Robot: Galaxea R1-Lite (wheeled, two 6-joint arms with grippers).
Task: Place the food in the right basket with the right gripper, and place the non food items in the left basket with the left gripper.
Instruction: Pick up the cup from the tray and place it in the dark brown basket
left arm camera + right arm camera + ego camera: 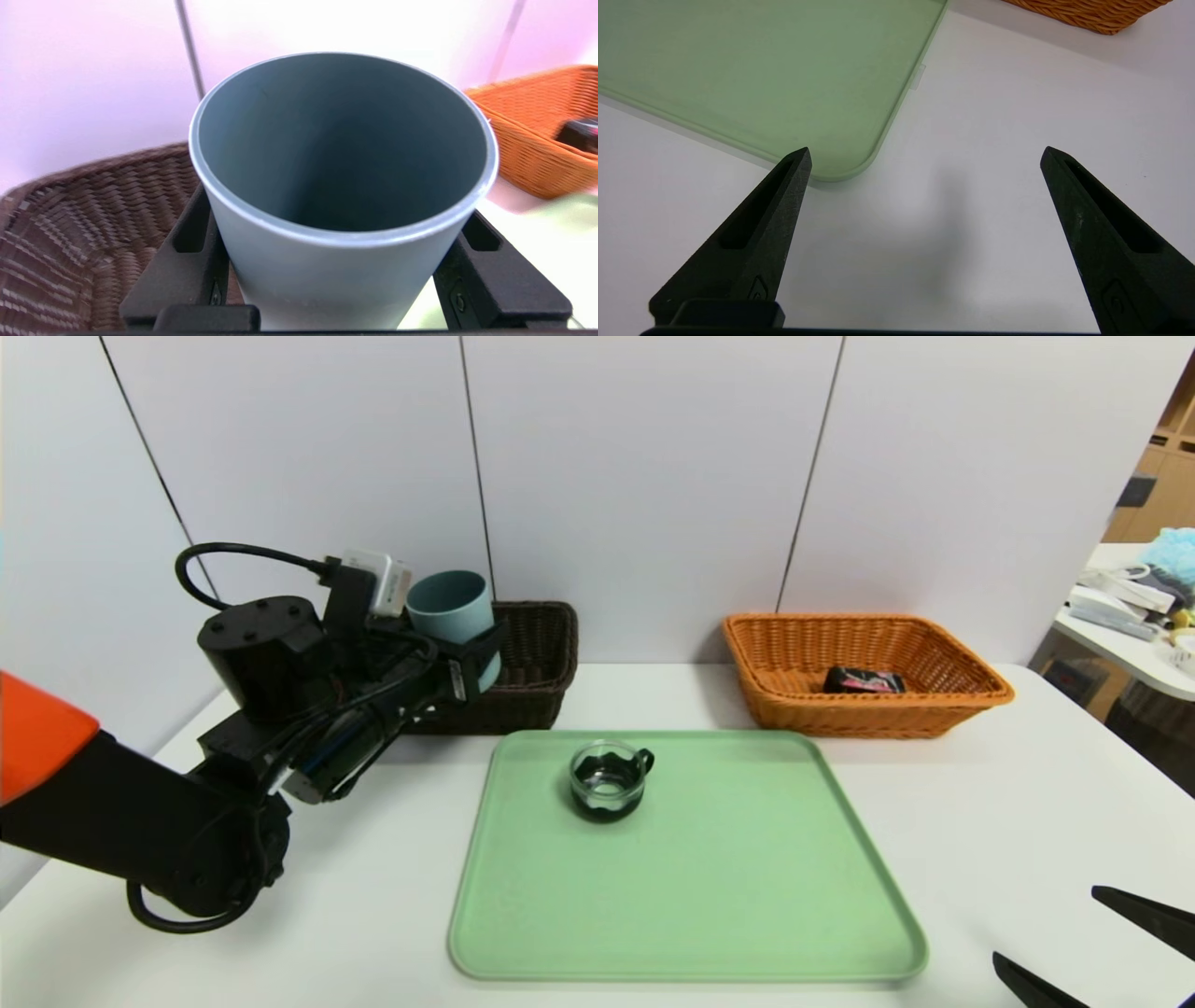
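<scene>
The grey-blue cup, still upright above the basket's front edge, will be released by my left gripper in the middle of the dark brown basket (499, 651).
My left gripper (471, 658) is shut on a grey-blue cup (453, 611), holding it upright above the front edge of the dark brown basket (537, 663). In the left wrist view the cup (341, 196) fills the space between the black fingers (187, 266), with the brown basket (70, 233) behind and below. A small glass cup (609, 781) with a handle stands on the green tray (691, 915). A dark food packet (864, 680) lies in the orange basket (934, 709). My right gripper (924, 158) hangs open over bare table near the tray's corner (840, 168).
The white wall panels stand close behind both baskets. A side table (1134, 644) with clutter is at the far right. The orange basket's corner (1092, 14) shows in the right wrist view.
</scene>
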